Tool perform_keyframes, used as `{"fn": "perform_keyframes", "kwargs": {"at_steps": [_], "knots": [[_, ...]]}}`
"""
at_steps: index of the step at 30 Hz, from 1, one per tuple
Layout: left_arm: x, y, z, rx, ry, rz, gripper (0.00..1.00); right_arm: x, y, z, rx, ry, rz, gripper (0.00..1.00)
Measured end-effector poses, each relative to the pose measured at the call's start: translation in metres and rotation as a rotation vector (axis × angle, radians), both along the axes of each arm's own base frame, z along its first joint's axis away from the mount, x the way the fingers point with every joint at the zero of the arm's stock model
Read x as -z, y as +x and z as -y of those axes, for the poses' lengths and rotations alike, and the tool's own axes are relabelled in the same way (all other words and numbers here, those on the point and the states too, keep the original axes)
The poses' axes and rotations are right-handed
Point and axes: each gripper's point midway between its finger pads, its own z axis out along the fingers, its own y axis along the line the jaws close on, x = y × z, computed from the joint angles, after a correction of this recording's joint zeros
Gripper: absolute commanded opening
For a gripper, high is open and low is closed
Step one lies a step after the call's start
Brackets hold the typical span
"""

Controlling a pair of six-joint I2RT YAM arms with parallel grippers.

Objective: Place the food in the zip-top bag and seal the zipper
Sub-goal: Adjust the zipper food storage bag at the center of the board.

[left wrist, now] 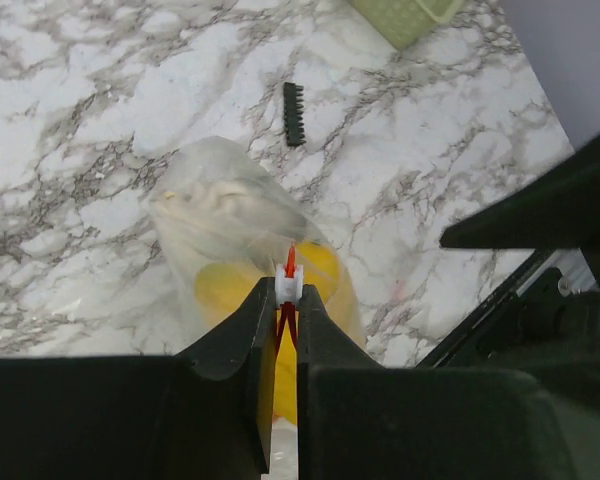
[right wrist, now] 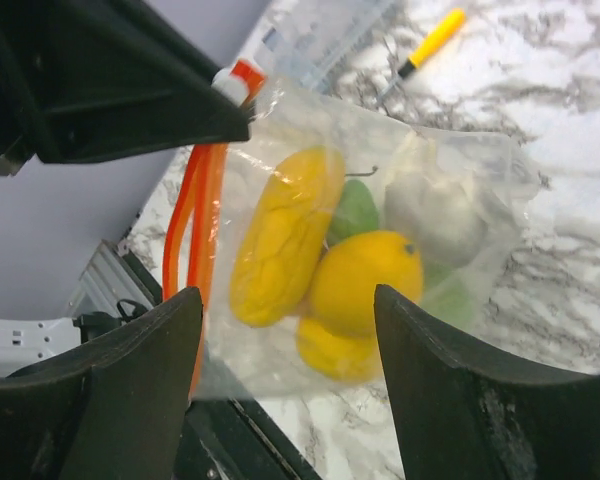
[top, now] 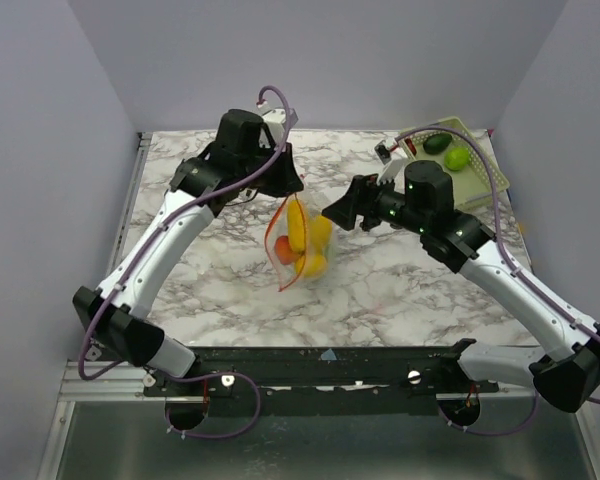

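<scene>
My left gripper is shut on the white slider itself. My right gripper will take the slider only after my left gripper lets go of it and pinches the zipper point(right wrist: 210, 172) beside it.
The zip-top bag point(top: 302, 245) hangs upright over the middle of the table, its bottom resting on the marble. It holds the food point(top: 310, 240): yellow, orange and green toy pieces. My left gripper point(top: 285, 192) is above it, shut on the zipper point(left wrist: 290, 262) at its white slider; the bag point(left wrist: 220, 210) hangs below my left gripper point(left wrist: 288, 295). My right gripper point(top: 330, 215) is open just right of the bag. In the right wrist view my right gripper point(right wrist: 287, 300) frames the food point(right wrist: 365, 280), with the zipper point(right wrist: 192, 215) running down the bag's left edge.
A pale green basket point(top: 477, 177) at the back right holds two green fruits point(top: 457, 158). A small black ribbed piece point(left wrist: 294, 113) lies on the marble beyond the bag. A yellow-handled stick point(right wrist: 435, 38) lies farther back. The table's black front rail point(top: 320, 360) is near.
</scene>
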Motion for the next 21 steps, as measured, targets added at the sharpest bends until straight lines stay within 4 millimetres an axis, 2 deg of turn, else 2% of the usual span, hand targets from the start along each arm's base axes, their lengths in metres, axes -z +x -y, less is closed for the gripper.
{"fn": "perform_keyframes", "kwargs": {"at_steps": [2,4,7,10,12,14,18,19,21], "knots": [[-0.021,-0.016,-0.007,0.077,-0.009,0.086,0.00,-0.018,-0.001,0.002,-0.001,0.018,0.046,0.72],[-0.036,-0.028,-0.012,0.128,-0.019,0.147,0.00,-0.028,-0.001,0.002,-0.006,0.023,0.076,0.72],[-0.058,-0.050,-0.014,0.236,-0.036,0.241,0.00,-0.031,0.000,0.002,-0.021,0.011,0.106,0.72],[-0.066,-0.065,-0.009,0.342,-0.055,0.285,0.00,-0.030,-0.002,-0.001,-0.070,-0.001,0.158,0.74],[-0.060,-0.068,-0.003,0.389,-0.066,0.269,0.00,-0.021,-0.007,-0.005,-0.124,-0.008,0.197,0.75],[-0.044,-0.067,0.007,0.439,-0.078,0.213,0.00,-0.006,-0.011,-0.008,-0.175,-0.021,0.209,0.75],[0.015,-0.056,0.027,0.499,-0.069,0.030,0.00,0.032,-0.022,-0.013,-0.263,-0.043,0.203,0.75],[0.032,-0.056,0.032,0.516,-0.068,-0.019,0.00,0.040,-0.025,-0.014,-0.282,-0.043,0.203,0.75],[0.052,-0.062,0.034,0.537,-0.069,-0.082,0.00,0.054,-0.031,-0.012,-0.313,-0.039,0.202,0.74]]}}
